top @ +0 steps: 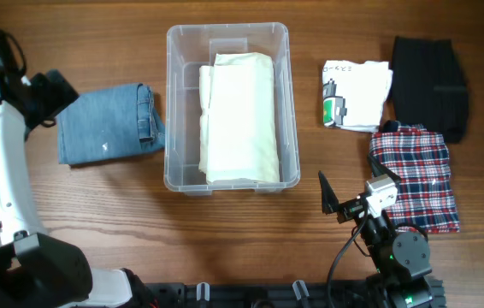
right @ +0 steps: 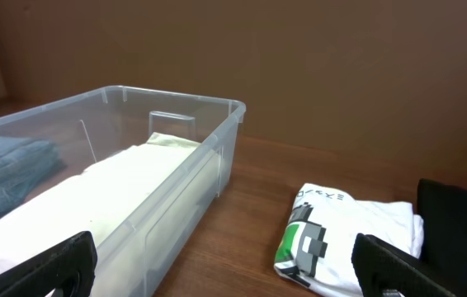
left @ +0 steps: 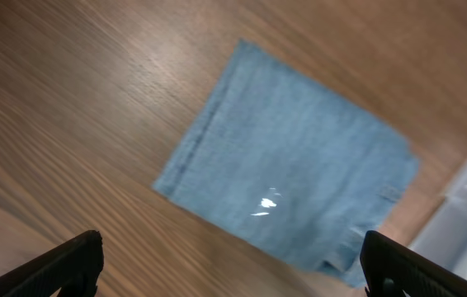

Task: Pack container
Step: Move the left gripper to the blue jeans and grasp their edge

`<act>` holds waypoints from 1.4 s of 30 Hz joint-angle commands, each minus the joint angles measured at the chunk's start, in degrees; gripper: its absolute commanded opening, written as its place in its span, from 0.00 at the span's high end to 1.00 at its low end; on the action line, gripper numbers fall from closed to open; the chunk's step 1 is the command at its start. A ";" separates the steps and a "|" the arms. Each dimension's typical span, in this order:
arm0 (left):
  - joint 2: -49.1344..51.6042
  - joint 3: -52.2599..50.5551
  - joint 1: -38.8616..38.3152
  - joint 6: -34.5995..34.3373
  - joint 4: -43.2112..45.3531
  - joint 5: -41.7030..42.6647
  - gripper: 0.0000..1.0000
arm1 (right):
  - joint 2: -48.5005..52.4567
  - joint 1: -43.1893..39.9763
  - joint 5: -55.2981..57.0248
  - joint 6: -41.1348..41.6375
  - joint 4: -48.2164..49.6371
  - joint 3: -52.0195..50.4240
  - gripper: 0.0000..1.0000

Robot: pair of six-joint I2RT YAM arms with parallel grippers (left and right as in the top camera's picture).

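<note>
I need to close my left gripper on the middle of the blue denim garment's seamed edge (top: pixel 62 128) (left: pixel 203 124), on the side away from the clear plastic container.
The clear plastic container (top: pixel 171 103) stands mid-table and holds a folded cream garment (top: pixel 240 115). It also shows in the right wrist view (right: pixel 176 177) with the cream garment (right: pixel 126 177) inside. A folded blue denim garment (top: pixel 109 124) lies left of it, touching its wall. My left gripper (top: pixel 56 99) hovers over the denim's left edge, open and empty; in its wrist view the open jaws (left: pixel 233 264) frame the denim (left: pixel 291 181). My right gripper (top: pixel 353 198) is open and empty near the front edge, right of the container; its jaws (right: pixel 225 264) face the gap between the container and a white T-shirt (right: pixel 349 239).
The white T-shirt with a green graphic (top: pixel 355 94) lies right of the container. A folded black garment (top: pixel 430 85) lies at the far right, and a red plaid garment (top: pixel 417 175) lies in front of it beside the right arm. The table is brown wood.
</note>
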 commanded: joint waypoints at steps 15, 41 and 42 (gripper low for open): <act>15.26 -0.11 3.32 21.88 8.07 8.90 0.00 | -0.33 -0.26 -0.74 -0.11 0.31 -0.07 0.00; 32.92 -0.13 6.93 26.53 13.60 18.71 0.00 | -0.33 -0.26 -0.74 -0.09 0.31 -0.07 0.00; 33.09 -0.13 6.93 26.53 13.55 18.69 0.00 | -0.33 -0.26 -0.74 -0.11 0.31 -0.07 0.00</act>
